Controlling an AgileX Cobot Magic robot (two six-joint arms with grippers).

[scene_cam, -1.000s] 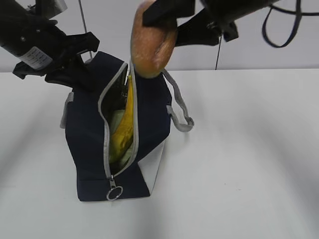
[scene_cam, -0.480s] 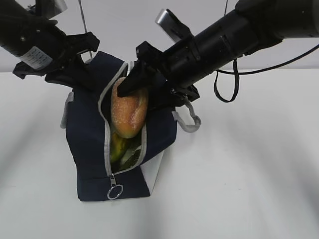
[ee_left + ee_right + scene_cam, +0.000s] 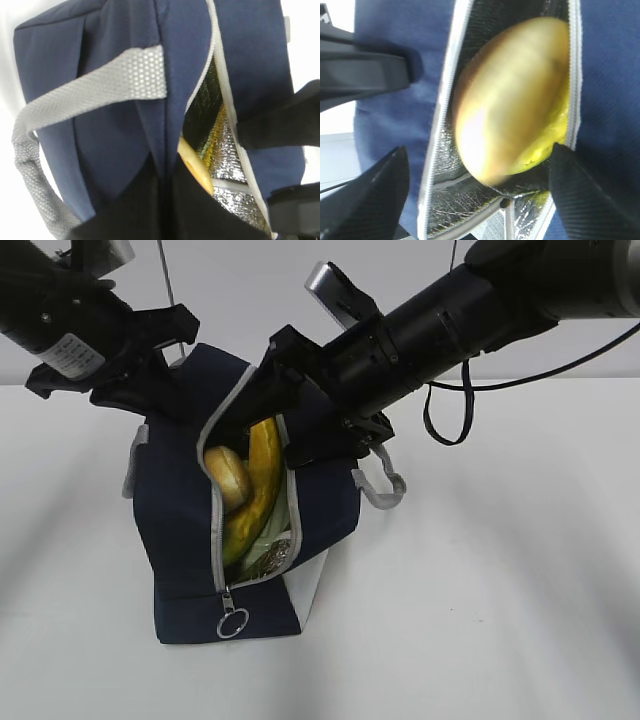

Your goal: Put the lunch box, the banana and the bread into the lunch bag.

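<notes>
The bread and banana sit high in the bag's opening, so the right gripper should take the bag's loose side (image 3: 312, 408) and lift with the left gripper.
The navy lunch bag (image 3: 180, 510) stands on the table with its zipper open. The bread (image 3: 226, 474) lies inside the opening, left of the banana (image 3: 260, 480). Only a pale green bit (image 3: 268, 537) shows under the banana; the rest of the lunch box is hidden. My right gripper (image 3: 285, 435) is open at the top of the opening, its fingers spread either side of the blurred bread (image 3: 510, 95) and off it. My left gripper (image 3: 165, 205) is shut on the bag's fabric edge and holds that side (image 3: 150, 395). The silver lining (image 3: 225, 150) shows.
The grey webbing handle (image 3: 380, 485) hangs off the bag's right side, another (image 3: 90, 92) hangs off its left side. The metal ring pull (image 3: 233, 623) hangs at the zipper's lower end. The white table (image 3: 500, 590) lies all round the bag.
The right gripper brought the bread down from above the bag into the opening, then opened. The bread now lies in the bag beside the banana. The left arm has not moved.
</notes>
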